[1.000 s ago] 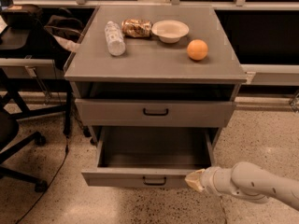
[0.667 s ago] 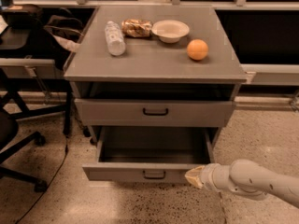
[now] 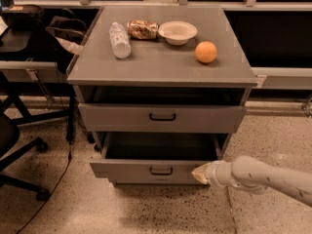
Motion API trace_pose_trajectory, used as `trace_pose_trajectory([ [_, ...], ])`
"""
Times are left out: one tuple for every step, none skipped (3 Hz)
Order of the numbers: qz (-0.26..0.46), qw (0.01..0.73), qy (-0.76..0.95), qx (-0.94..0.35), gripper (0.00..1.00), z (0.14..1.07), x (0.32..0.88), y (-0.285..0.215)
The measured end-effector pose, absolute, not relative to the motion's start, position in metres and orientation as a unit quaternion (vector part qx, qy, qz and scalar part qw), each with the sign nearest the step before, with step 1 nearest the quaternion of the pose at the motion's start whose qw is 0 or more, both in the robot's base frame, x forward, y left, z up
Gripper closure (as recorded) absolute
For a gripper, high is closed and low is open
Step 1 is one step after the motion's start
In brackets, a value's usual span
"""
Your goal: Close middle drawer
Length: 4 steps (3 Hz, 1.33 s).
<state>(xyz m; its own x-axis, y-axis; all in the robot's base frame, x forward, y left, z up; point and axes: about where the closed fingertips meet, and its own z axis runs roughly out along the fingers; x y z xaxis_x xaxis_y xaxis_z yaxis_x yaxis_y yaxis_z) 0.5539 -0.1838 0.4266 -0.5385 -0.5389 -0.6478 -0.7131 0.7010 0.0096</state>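
Note:
Next, I let go of the middle drawer, which now stands pulled out, once its front is pushed back into the dark opening [image 3: 161, 155] below the upper drawer.
The middle drawer [image 3: 146, 170] is the lower of the two grey drawers that show, with a small black handle [image 3: 161, 170]. It stands pulled out, and its dark inside [image 3: 161, 147] looks empty. My gripper [image 3: 199, 173] comes in from the right on a white arm [image 3: 263, 177]. Its tip rests against the right end of the drawer's front. The upper drawer [image 3: 162, 117] above sticks out slightly. The lowest drawer is hidden under the open one.
On the cabinet top [image 3: 161, 69] lie a plastic bottle [image 3: 119, 39], a drink can [image 3: 142, 29], a white bowl [image 3: 178, 32] and an orange [image 3: 205, 51]. A black office chair [image 3: 14, 145] and a desk [image 3: 29, 69] stand at the left. A cable [image 3: 58, 179] runs across the floor.
The middle drawer has slid back into the cabinet by a good part of its travel. My gripper has moved with it, staying on the right end of its front.

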Motion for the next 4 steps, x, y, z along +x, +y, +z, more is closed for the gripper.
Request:
trace_pose_trajectory([
  [0.131, 0.320, 0.868, -0.356, 1.00, 0.422, 0.579, -0.183],
  [0.119, 0.335, 0.865, -0.353, 1.00, 0.432, 0.606, -0.179],
  [0.104, 0.353, 0.860, -0.353, 1.00, 0.451, 0.628, -0.176],
  [0.091, 0.362, 0.853, -0.365, 0.84, 0.471, 0.646, -0.170],
])
